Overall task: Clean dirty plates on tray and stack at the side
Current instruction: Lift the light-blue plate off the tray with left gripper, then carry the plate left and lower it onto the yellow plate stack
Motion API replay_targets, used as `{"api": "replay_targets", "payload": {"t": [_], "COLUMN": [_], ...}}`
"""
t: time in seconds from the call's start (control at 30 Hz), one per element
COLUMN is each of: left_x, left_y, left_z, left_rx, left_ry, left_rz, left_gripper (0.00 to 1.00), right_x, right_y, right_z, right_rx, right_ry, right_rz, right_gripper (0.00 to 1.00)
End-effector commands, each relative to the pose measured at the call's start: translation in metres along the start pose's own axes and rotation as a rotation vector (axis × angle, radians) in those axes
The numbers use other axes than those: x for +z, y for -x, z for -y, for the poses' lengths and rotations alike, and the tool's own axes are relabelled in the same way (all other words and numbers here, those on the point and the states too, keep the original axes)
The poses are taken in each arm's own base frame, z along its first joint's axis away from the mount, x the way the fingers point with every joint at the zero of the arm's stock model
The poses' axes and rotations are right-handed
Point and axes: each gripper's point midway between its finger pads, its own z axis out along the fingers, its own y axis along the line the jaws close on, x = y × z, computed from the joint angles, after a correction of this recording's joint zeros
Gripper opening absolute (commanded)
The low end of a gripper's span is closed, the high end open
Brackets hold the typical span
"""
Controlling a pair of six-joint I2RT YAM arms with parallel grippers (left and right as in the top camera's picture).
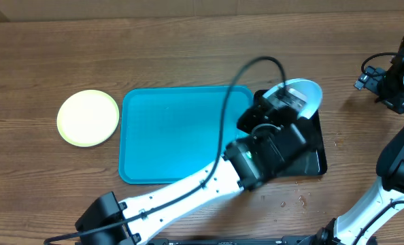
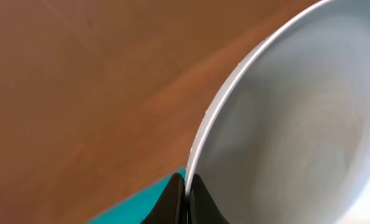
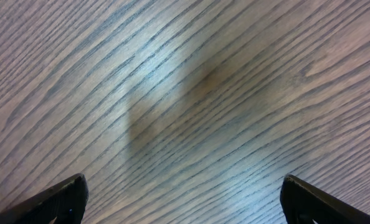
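My left gripper is holding the pale plate beside the turquoise tray. Next, I need to carry it left to the other side of that tray, before I let it go on top of the yellow-green plate (image 1: 89,118).
My left gripper (image 1: 275,112) (image 2: 186,186) is shut on the rim of a pale plate (image 1: 305,94) (image 2: 297,118). The plate looks white or light blue; I cannot tell which. It is held tilted over the far end of the black tray (image 1: 315,160), just right of the turquoise tray (image 1: 175,133). The turquoise tray holds no plates. The yellow-green plate (image 1: 88,118) lies flat on the table left of that tray. A third plate is not in view. My right gripper (image 3: 185,202) is open and empty over bare wood at the far right (image 1: 396,85).
The left arm reaches from the front edge diagonally across the turquoise tray's right front corner. A few drops of water (image 1: 290,201) lie on the table in front of the black tray. A black cable (image 1: 256,64) arcs over the tray.
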Motion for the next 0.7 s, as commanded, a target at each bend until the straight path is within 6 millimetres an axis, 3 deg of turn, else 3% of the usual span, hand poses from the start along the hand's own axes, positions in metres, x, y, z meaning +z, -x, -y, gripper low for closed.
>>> {"api": "replay_targets", "payload": {"t": [0.0,0.17,0.43,0.67], "left_x": [-0.019,-0.027,-0.026,-0.007], "left_y": [0.025,0.041,0.041,0.015], "left_z": [-0.021,-0.020,-0.018,0.015], "left_rx": [0.095,0.047,-0.049,-0.182], "left_ry": [0.182,0.199,0.181,-0.068], "left_rz": [0.073,0.127,0.137,0.034], "left_gripper": [0.04,0.04,0.04,0.04], "right_x": [-0.018,-0.018,-0.018,-0.018], "right_y": [0.012,0.012,0.012,0.012], "right_z": [-0.001,-0.001,-0.001,-0.001], "right_rx": [0.007,0.006,0.006,0.006], "right_ry": [0.008,0.008,0.008,0.008], "right_rz": [0.059,0.059,0.059,0.059], "right_gripper": [1.00,1.00,1.00,1.00]}}
